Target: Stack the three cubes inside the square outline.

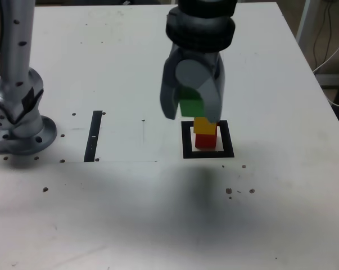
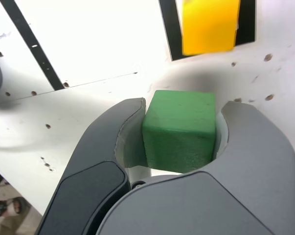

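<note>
The green cube is to go on top of the yellow cube [image 1: 206, 108] [image 2: 210, 24]. Next, my gripper releases it there, making it the highest block of the stack.
The red cube [image 1: 206, 141] sits inside the square outline [image 1: 208, 153] with the yellow cube [image 1: 205, 125] stacked on top of it. My gripper [image 1: 193, 107] hangs just above and slightly to the exterior view's left of that stack, shut on the green cube [image 1: 191, 105]. In the wrist view the green cube [image 2: 180, 129] is clamped between the two grey fingers [image 2: 115, 142], and the yellow cube [image 2: 209, 25] shows beyond it inside the black outline [image 2: 169, 30]. The red cube is hidden under the yellow one in the wrist view.
The arm's grey base [image 1: 18, 115] stands at the exterior view's left on the white table [image 1: 102, 56]. A narrow black strip [image 1: 93, 136] lies between the base and the outline. Small holes and dark specks dot the table near its front.
</note>
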Tool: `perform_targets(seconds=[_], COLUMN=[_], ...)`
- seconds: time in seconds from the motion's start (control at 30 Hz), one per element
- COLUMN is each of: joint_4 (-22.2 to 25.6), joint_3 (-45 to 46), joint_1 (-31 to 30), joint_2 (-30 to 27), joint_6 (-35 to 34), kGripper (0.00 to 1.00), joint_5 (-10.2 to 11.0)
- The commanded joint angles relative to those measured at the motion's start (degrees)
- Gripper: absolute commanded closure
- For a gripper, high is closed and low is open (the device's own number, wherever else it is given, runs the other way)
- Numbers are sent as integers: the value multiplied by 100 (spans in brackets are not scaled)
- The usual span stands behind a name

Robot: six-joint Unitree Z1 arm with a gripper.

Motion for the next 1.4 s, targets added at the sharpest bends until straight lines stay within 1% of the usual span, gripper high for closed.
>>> perform_targets(seconds=[0.0,0.3,0.63,1.0,1.37], joint_4=[20,13,19,15,-54], joint_3=[-91,-259,-227,-176,-118], joint_1=[107,378,619,745,779], joint_2=[89,340,409,475,549], joint_6=[20,234,494,708,756], kGripper=[67,67,67,67,67], joint_5=[-2,14,49,26,-11])
